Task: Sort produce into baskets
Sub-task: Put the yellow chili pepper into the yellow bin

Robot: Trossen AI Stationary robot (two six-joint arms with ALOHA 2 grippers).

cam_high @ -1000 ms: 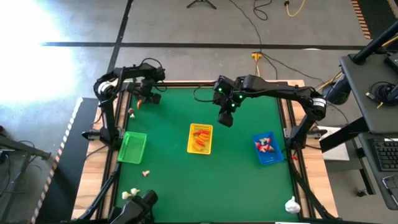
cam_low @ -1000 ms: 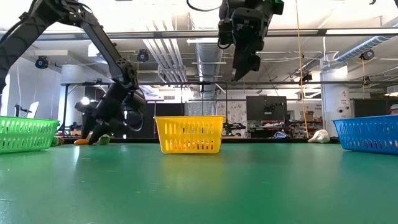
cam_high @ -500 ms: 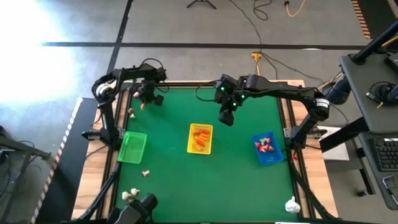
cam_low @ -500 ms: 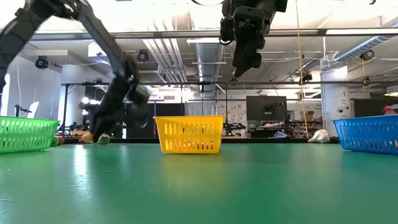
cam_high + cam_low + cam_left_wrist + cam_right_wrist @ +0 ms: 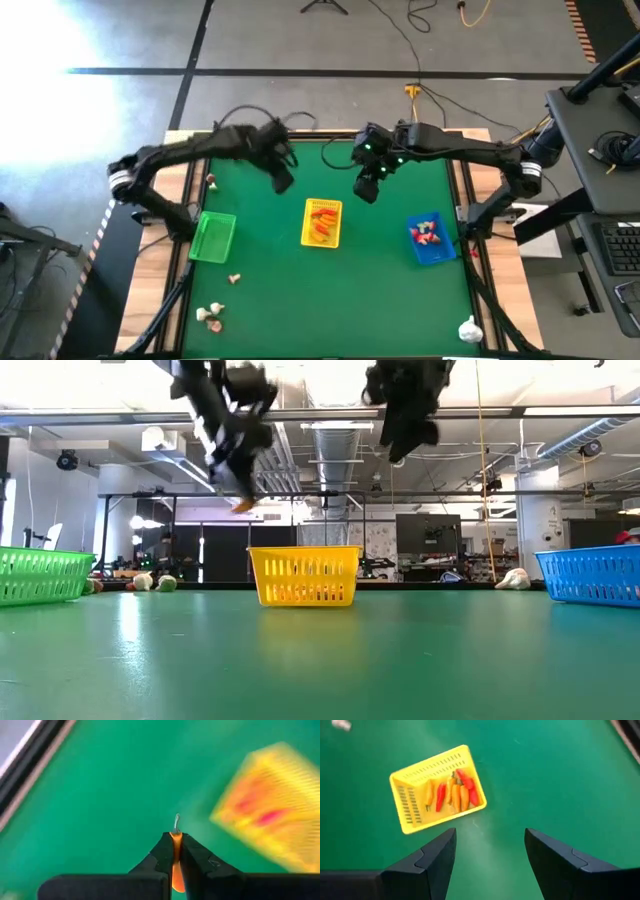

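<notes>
My left gripper is going to put the orange piece down in the near end of the yellow basket [image 5: 320, 237].
My left gripper [image 5: 283, 181] is high above the green table, left of the yellow basket [image 5: 321, 222], and is shut on a small orange piece [image 5: 176, 851]. It also shows in the low view [image 5: 240, 498]. The yellow basket holds several orange and red pieces [image 5: 454, 791]. My right gripper [image 5: 368, 190] hovers open and empty above the table, just beyond the yellow basket's far right corner. The green basket [image 5: 212, 236] stands at the left. The blue basket [image 5: 428, 238], at the right, holds red-and-white pieces. My left gripper pinches the orange piece between its two fingertips [image 5: 165, 849]. The piece's thin pale stem [image 5: 176, 822] sticks out past the tips. In the low view the piece [image 5: 241, 506] hangs at the lower end of the downward-pointing fingers, lifted well clear of the table.
Loose pieces lie near the table's left edge [image 5: 211, 181], near the green basket's front [image 5: 234, 279], at the near left corner [image 5: 208, 314] and at the near right corner [image 5: 470, 328]. Bare green table [image 5: 340, 300] lies in front of the baskets.
My left gripper has risen from the table's far left corner with the orange piece and swung quickly toward the right, toward the yellow basket. The piece is now lifted well clear of the table. My right gripper has stayed nearly still and open.
</notes>
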